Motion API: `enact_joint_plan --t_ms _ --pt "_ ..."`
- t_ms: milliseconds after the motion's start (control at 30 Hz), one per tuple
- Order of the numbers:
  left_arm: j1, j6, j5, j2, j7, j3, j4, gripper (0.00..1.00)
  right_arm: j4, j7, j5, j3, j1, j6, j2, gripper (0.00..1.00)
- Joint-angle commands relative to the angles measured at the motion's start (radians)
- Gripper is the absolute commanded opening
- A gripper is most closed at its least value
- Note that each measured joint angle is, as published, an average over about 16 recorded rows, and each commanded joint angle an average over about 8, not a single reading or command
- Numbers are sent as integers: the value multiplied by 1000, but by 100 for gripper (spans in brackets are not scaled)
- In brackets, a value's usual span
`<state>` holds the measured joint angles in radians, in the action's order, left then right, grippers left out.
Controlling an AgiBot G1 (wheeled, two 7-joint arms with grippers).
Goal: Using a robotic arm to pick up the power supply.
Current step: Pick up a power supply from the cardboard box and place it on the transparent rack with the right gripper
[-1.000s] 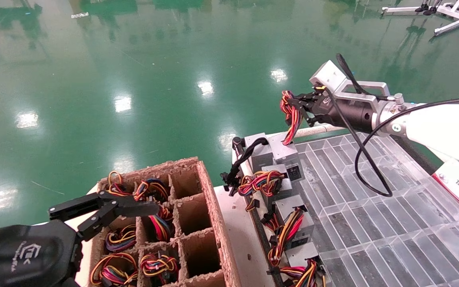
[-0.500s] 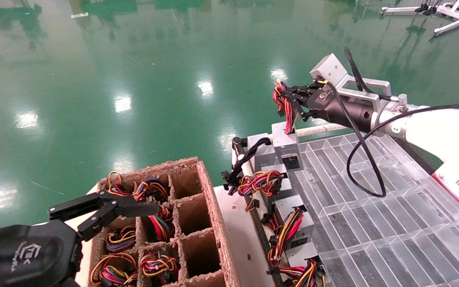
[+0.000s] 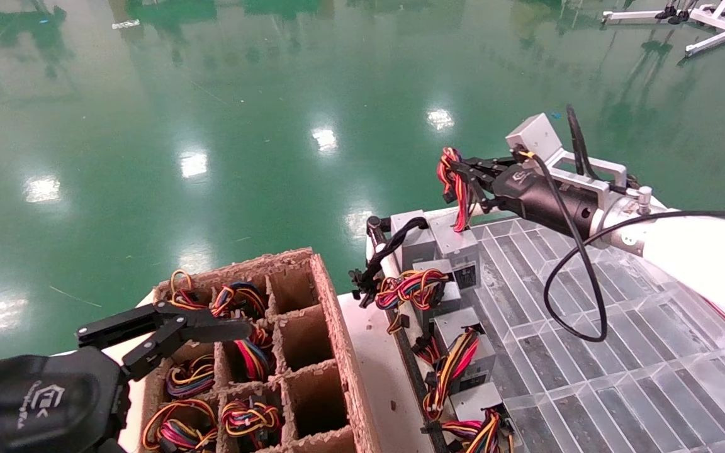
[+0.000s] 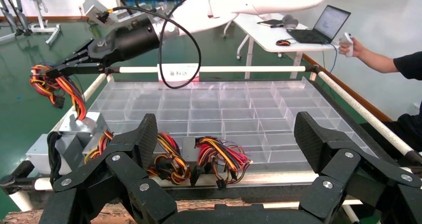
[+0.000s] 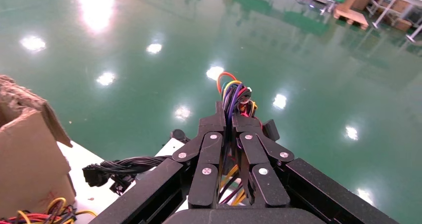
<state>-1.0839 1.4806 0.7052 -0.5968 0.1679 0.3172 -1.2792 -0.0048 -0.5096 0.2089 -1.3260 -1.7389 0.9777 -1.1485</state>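
My right gripper needs to let go of the grey power supply in the clear tray's far corner (image 3: 464, 264), next to the black cable bundle.
The robotic arm's black right gripper (image 3: 458, 171) is shut on the red, yellow and orange wire bundle (image 3: 452, 182) of a grey power supply (image 3: 457, 248). That box hangs or rests at the far left corner of the clear tray (image 3: 589, 352), below the fingertips. In the right wrist view the wires (image 5: 231, 92) stick out past the closed gripper (image 5: 230, 117). The left wrist view shows the same gripper (image 4: 54, 70) above the box (image 4: 82, 127). My all-black left gripper (image 3: 211, 328) (image 4: 226, 139) hovers open over the cardboard box, holding nothing.
A divided cardboard box (image 3: 331, 327) holds several wire bundles. More grey power supplies (image 3: 463, 346) line the tray's left edge, beside a black cable bundle (image 3: 387, 251). Green floor lies beyond. A person (image 4: 398, 64) sits at a table past the tray.
The right gripper rose with the wire bundle, tilting the power supply up, then came down and slightly right. The box sits lower again. The left arm stayed still.
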Motion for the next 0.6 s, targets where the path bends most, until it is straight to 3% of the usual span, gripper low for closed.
enact_joint_plan --t_ms 33,600 --pt "0 0 0 0 0 0 0 100 -5 -2 -10 7 11 -6 2 0" --pt "0 0 0 0 0 1 0 100 0 -44 -23 16 29 -34 2 0"
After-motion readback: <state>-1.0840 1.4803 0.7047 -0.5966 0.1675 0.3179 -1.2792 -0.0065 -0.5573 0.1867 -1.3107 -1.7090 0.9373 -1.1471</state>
